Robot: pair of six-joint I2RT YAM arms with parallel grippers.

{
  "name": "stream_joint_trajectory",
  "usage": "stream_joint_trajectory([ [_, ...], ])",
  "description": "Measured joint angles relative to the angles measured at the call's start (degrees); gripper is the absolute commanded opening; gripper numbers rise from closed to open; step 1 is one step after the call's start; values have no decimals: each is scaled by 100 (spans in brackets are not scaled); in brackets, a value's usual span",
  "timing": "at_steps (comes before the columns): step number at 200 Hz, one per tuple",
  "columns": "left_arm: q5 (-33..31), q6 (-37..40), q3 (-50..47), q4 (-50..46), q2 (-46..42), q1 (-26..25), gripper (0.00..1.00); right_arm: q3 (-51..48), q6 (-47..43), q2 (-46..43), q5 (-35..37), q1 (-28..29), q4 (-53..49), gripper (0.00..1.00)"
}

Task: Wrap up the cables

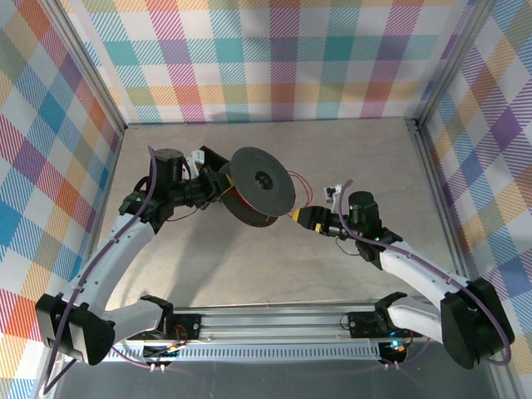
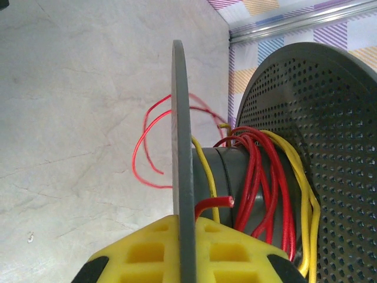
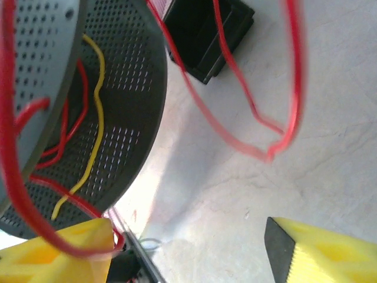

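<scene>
Loose red cable crosses one finger past the edge; next my right gripper grabs its loops [image 3: 272, 152], pulls it out, then winds it.
A dark grey spool [image 1: 262, 187] is held up over the table's middle. My left gripper [image 1: 218, 193] is shut on the rim of one flange [image 2: 182, 118], and a red wire end sticks out beside the flange just beyond the yellow pads [image 2: 235, 250]. The cables [image 2: 259, 177], red and yellow, are wound around the hub, and a loose red loop [image 2: 141, 147] springs out past the flange. My right gripper [image 3: 188, 247] is open at the spool's right edge [image 1: 303, 216]. A red strand lies over its left finger [image 3: 59, 250]. Loose red loops [image 3: 259, 124] hang blurred ahead of it.
An open black box [image 3: 206, 35] [image 1: 212, 158] lies on the table behind the spool, near the left wrist. Aluminium frame posts [image 1: 432, 166] and checked walls close in the marble tabletop [image 1: 249, 266]. The arms' rail [image 1: 274, 320] runs along the near edge.
</scene>
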Motion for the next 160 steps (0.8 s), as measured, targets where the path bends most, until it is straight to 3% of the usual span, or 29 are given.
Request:
stream_joint_trajectory([
  [87, -2, 203, 140, -26, 81, 2, 0, -256, -356, -1360, -439, 83, -48, 99],
  [116, -9, 273, 201, -26, 94, 2, 0, -205, -417, -1840, -286, 85, -297, 98],
  [160, -125, 358, 201, -92, 105, 17, 0, -101, -177, -1716, 59, 37, -992, 93],
])
